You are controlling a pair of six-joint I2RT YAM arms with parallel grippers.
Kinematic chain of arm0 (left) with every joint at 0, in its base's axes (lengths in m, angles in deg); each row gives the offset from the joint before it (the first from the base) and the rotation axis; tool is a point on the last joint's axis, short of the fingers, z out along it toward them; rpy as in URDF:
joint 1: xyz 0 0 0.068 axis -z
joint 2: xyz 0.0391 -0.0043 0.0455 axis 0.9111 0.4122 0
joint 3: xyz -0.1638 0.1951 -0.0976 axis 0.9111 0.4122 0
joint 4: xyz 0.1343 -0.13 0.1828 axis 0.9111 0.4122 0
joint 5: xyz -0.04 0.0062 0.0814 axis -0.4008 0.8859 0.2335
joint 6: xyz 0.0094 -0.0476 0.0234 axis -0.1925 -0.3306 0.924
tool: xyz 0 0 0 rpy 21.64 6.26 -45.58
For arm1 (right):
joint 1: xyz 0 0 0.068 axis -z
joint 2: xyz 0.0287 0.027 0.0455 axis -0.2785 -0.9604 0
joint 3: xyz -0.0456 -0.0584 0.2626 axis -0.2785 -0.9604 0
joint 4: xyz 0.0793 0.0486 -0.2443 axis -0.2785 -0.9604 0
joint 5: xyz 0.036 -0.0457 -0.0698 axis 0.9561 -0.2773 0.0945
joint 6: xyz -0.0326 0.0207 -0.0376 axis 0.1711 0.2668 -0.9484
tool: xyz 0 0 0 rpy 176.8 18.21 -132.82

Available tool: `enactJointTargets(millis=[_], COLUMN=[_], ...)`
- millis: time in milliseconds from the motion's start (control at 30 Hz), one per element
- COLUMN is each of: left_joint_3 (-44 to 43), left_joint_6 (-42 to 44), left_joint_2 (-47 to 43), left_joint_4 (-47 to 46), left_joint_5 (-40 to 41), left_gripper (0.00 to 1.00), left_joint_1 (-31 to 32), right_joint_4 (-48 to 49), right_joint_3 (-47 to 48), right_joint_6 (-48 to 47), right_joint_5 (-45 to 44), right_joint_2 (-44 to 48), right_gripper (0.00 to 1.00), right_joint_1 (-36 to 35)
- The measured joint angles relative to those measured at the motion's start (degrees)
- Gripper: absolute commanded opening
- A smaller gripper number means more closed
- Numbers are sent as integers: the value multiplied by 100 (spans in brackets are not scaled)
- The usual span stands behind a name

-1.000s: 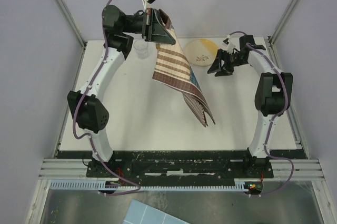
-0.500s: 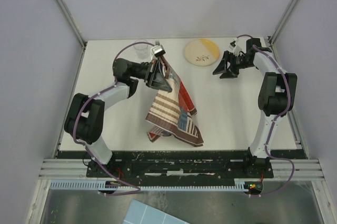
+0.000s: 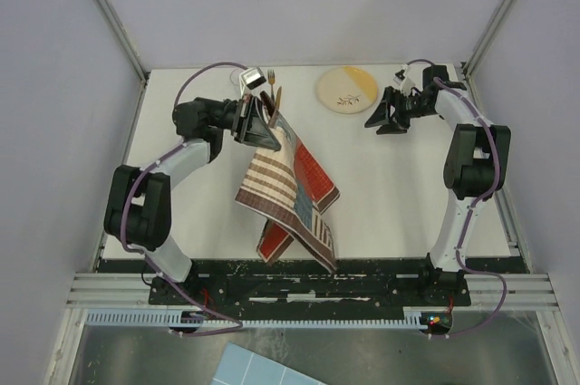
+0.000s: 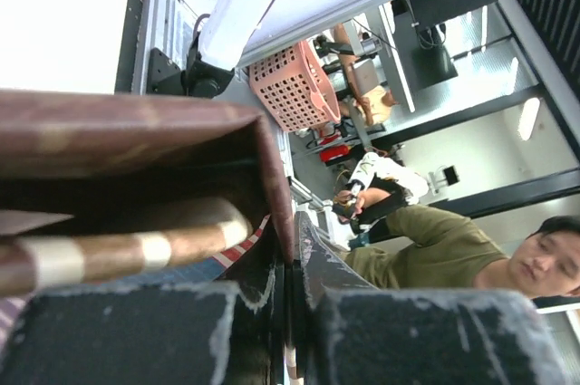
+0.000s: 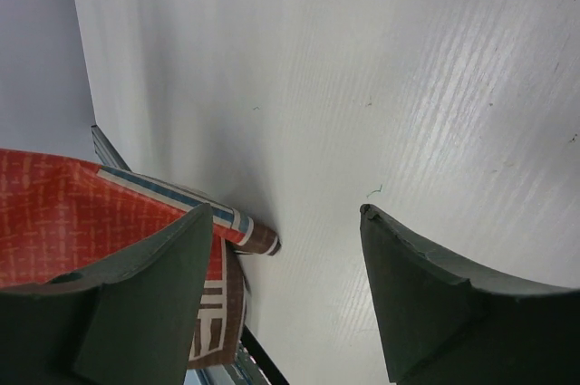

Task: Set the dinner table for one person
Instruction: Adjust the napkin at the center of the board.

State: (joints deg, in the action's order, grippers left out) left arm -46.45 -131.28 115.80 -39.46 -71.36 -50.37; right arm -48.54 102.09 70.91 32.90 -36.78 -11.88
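Observation:
I should let go of the striped placemat with my left gripper on the white table (image 3: 288,175) between the cutlery and the table's near edge. The placemat is now held up over the table.
My left gripper (image 3: 260,124) is shut on the top edge of the red, blue and beige striped placemat (image 3: 288,193). It holds the cloth up over the white dinner table (image 3: 408,195), and the cloth's lower end droops toward the near edge. In the left wrist view the jaws (image 4: 292,263) are pinched tight on the brown cloth edge (image 4: 272,177). My right gripper (image 3: 384,117) is open and empty, low over the far right of the table. In the right wrist view (image 5: 285,231) it frames bare tabletop, with the placemat (image 5: 72,213) at the left.
A round cream plate (image 3: 346,89) lies at the far middle of the table. A fork (image 3: 269,93) and another piece of cutlery lie just behind the left gripper. Metal frame rails run along the table's sides and near edge (image 3: 308,267).
The left arm swung the placemat down from high at the far side, then pulled it left and back. The cloth now hangs unfolded toward the near edge. The right gripper shifted slightly farther right.

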Motion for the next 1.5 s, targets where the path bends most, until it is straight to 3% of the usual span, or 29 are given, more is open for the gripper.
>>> enactJointTargets(millis=[167, 467, 700, 1100, 1367, 1500], left_joint_3=[-1115, -3237, -3735, -6035, -6443, -5386], left_joint_6=[4, -256, -50, 2514, 3053, 3547], left_joint_2=[442, 2033, 2568, 3287, 3239, 2706], left_joint_4=[9, -87, 166, 3676, 4033, 4068], left_joint_5=[4, 179, 566, 1364, 1670, 2035], left_gripper=[3, 3, 3, 3, 3, 3], left_joint_1=[55, 380, 907, 1167, 1274, 1281], right_joint_4=[20, 52, 68, 87, 96, 109], right_joint_3=[-4, -39, -55, -55, -72, -103], right_joint_6=[11, 33, 44, 44, 66, 79], right_joint_5=[0, 0, 0, 42, 46, 46], right_joint_2=[0, 0, 0, 0, 0, 0], right_gripper=[73, 73, 73, 72, 72, 72], right_joint_1=[0, 74, 155, 258, 297, 306])
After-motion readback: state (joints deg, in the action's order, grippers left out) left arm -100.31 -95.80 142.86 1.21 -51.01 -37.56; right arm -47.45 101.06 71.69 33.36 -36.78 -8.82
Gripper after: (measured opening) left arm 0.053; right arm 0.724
